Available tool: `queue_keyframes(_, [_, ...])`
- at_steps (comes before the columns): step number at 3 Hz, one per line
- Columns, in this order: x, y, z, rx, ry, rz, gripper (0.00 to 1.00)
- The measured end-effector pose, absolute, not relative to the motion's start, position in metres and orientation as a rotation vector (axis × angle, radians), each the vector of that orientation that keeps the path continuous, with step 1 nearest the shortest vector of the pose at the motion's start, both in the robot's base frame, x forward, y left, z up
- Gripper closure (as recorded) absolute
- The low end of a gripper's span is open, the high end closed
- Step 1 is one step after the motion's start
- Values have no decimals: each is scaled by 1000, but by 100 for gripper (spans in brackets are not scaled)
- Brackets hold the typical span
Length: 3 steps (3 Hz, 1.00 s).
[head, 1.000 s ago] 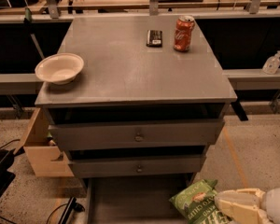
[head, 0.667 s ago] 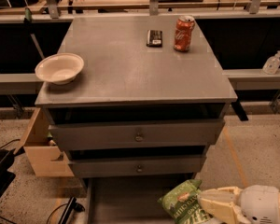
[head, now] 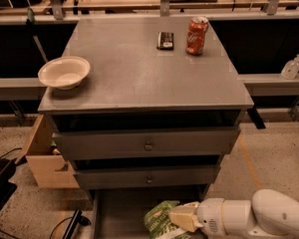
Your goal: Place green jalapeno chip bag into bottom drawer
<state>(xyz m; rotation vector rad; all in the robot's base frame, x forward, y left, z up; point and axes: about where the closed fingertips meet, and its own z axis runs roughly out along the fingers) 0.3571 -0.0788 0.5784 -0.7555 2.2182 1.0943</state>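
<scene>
I need to release the green jalapeno chip bag near the middle of the open bottom drawer's grey bottom [head: 139, 222]. The bag is now held over that drawer.
The green jalapeno chip bag [head: 158, 221] is crinkled, with white lettering, and shows at the bottom edge of the camera view. My gripper [head: 182, 217] comes in from the lower right on a white arm and is shut on the bag's right side. It holds the bag over the bottom drawer [head: 118, 210], which is pulled out as a shallow grey tray under the two knobbed drawers. The bag's lower part is cut off by the picture's edge.
On the grey cabinet top [head: 139, 78] stand a white bowl [head: 65, 72] at the left, a red can [head: 197, 29] and a small black object [head: 165, 40] at the back. A cardboard box [head: 45, 158] stands left of the cabinet. A clear bottle [head: 291, 67] sits on the right ledge.
My gripper has moved left with the bag, from the right of the drawer to above its opening. Nothing on the cabinet top has moved.
</scene>
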Motion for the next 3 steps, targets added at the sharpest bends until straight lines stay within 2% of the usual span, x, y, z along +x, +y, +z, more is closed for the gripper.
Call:
queue_keyframes(1, [380, -57, 530, -688, 2231, 1188, 100])
queue_keyframes(3, [420, -17, 483, -638, 2256, 1222, 100])
